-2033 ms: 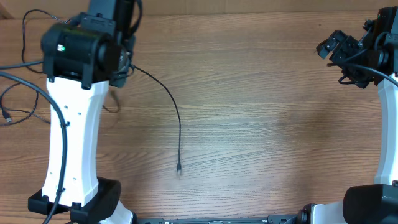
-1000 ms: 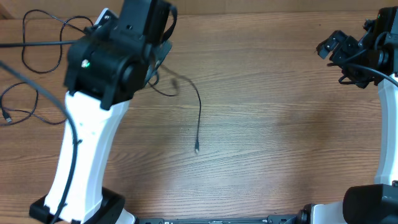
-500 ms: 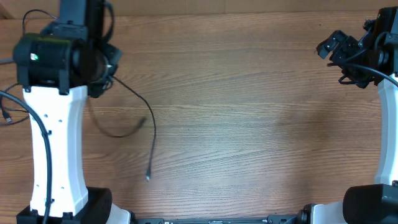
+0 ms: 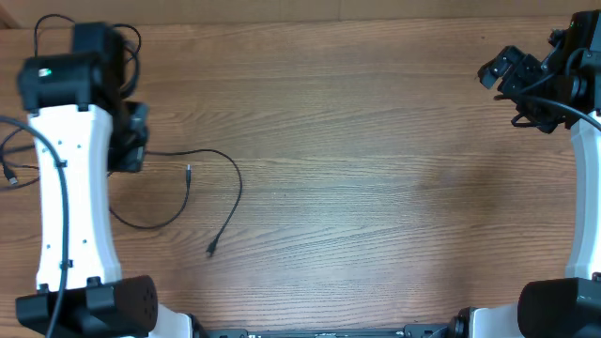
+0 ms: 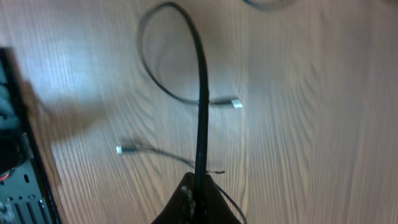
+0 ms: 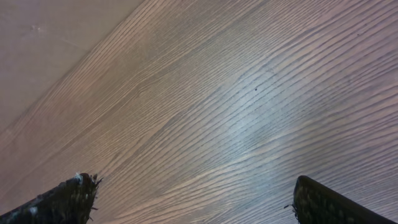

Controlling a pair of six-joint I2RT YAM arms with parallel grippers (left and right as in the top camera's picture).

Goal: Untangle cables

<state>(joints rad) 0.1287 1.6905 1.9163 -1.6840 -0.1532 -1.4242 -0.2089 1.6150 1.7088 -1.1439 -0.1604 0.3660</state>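
My left gripper will release the thin black cable on the wood far to the left of the white link of its arm, nearer than the other cords.
My left gripper [image 4: 129, 150] sits at the table's left side, shut on a thin black cable [image 4: 238, 188]. The cable runs right from the jaws, curves down and ends in a plug tip [image 4: 210, 250]. A second strand loops below, and its tip [image 4: 188, 171] points up. In the left wrist view the jaws [image 5: 199, 190] pinch the cable [image 5: 202, 93]. It rises, loops over and ends in a silver plug [image 5: 236, 104]. Another plug [image 5: 120, 149] lies to the left. My right gripper [image 4: 498, 70] is open and empty at the far right; its jaws [image 6: 199, 205] show only wood.
More thin black cords lie at the far left edge [image 4: 11, 161] and in a loop at the back left corner [image 4: 42, 38]. The left arm's white link [image 4: 70, 207] covers part of the left side. The wooden table [image 4: 376, 188] spans the view.
My left arm has swung from the centre-left back to the far left, dragging the held cable. The cable now lies in loose curves on the table. The right arm has not moved.
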